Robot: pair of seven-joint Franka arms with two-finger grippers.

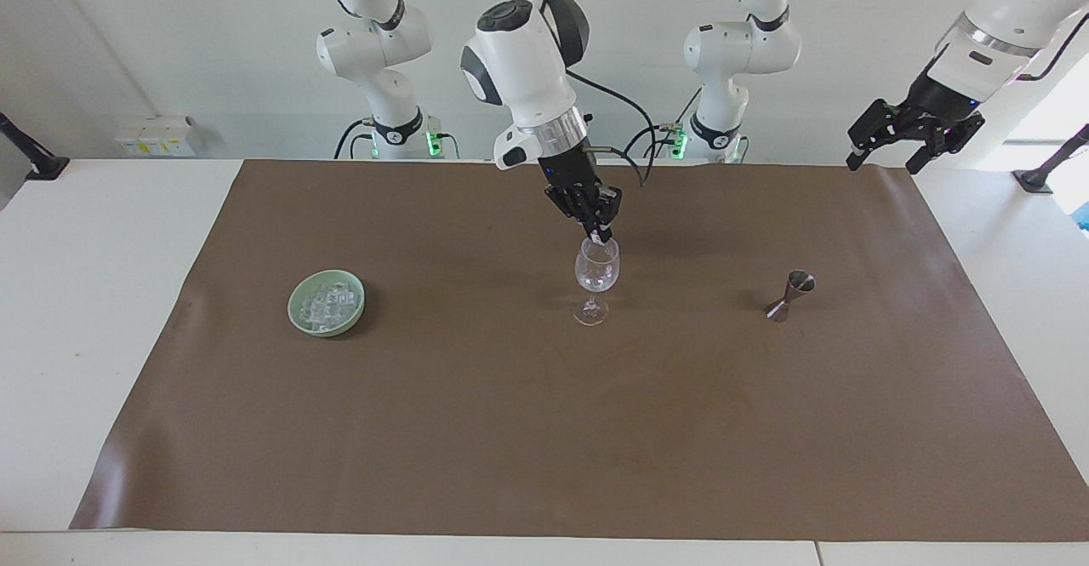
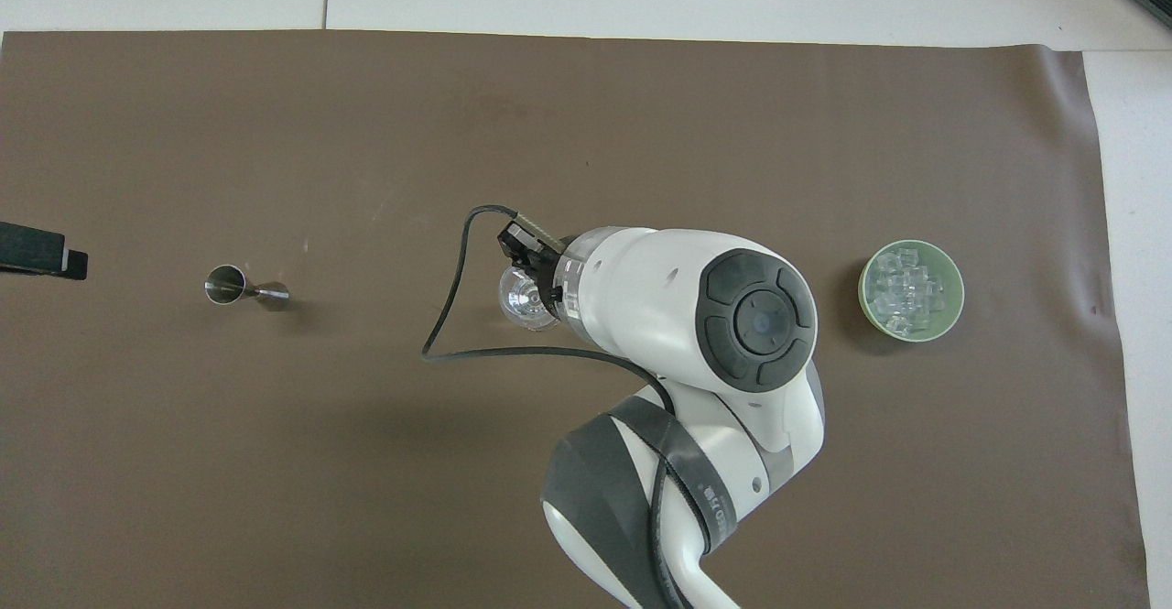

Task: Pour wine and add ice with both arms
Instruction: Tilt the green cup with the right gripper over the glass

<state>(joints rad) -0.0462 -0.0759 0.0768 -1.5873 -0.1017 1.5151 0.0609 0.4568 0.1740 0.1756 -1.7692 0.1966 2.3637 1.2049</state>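
Note:
Next, I open my right gripper to let the ice cube go into the clear wine glass (image 2: 532, 296) that is on the brown mat. The ice cube hangs over the glass's rim now.
A clear wine glass (image 1: 596, 270) stands upright mid-mat; it also shows in the overhead view (image 2: 524, 299). My right gripper (image 1: 601, 233) hangs tip-down right over the glass's rim, shut on a small whitish ice cube. In the overhead view the right arm's wrist hides its tip (image 2: 531, 266). The rest of the ice (image 1: 327, 305) lies in a green bowl (image 1: 294, 304) toward the right arm's end of the table, seen from above too: ice (image 2: 906, 288), bowl (image 2: 955, 305). My left gripper (image 1: 885, 156) waits open, high over the middle of the mat's side at the left arm's end (image 2: 41, 252).
A small steel jigger (image 1: 791, 294) stands on the brown mat (image 1: 510, 430) toward the left arm's end, level with the glass; it also shows from above (image 2: 240, 288). The right arm's black cable (image 2: 449, 316) loops beside the glass.

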